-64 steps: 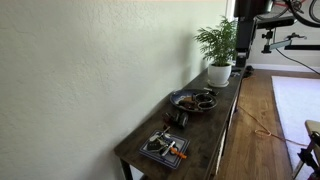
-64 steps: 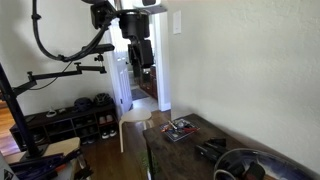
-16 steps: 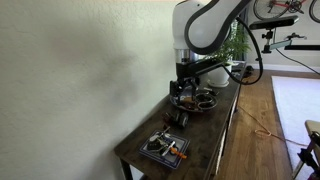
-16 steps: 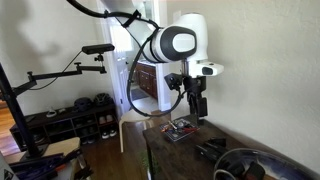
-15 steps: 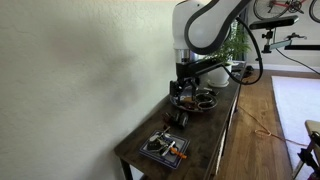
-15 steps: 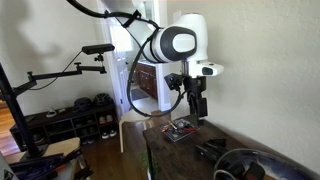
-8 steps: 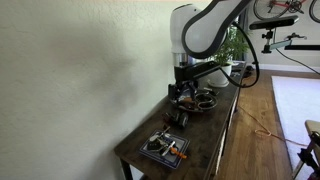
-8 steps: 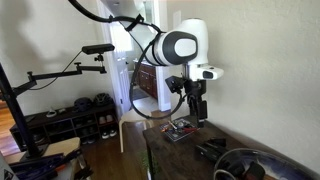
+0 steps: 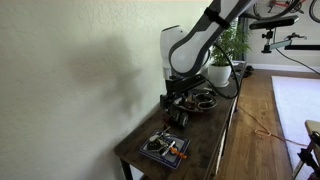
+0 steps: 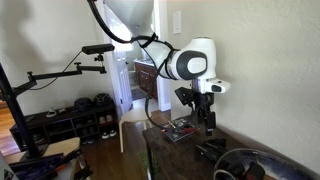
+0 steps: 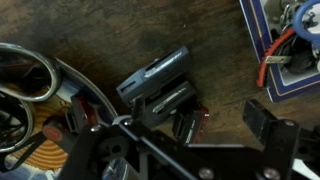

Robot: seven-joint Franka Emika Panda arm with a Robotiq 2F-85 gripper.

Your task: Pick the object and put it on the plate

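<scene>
Next, my gripper reaches for and closes on the middle of the small red item (image 9: 167, 115) (image 11: 190, 123), which is lying between the dark grey boxy item and the wall.
The object is a dark grey boxy item (image 11: 155, 78) lying on the wooden table between the plate and the tray; it also shows in both exterior views (image 9: 177, 117) (image 10: 212, 150). The plate (image 9: 195, 100) is a round dark shallow dish holding some items, seen at the left in the wrist view (image 11: 40, 70) and at the bottom edge of an exterior view (image 10: 245, 165). My gripper (image 11: 224, 123) is open and empty. It hangs just above the object (image 9: 178, 100) (image 10: 210, 125), with one finger next to the object's near end.
A square blue tray (image 9: 165, 147) (image 10: 180, 130) (image 11: 285, 45) with an orange item lies near the table's end. A potted plant in a white pot (image 9: 220, 62) stands past the plate. The wall runs along one side of the narrow table.
The arm has come down and shifted toward the wall. The gripper has stayed open. Nothing on the table has moved.
</scene>
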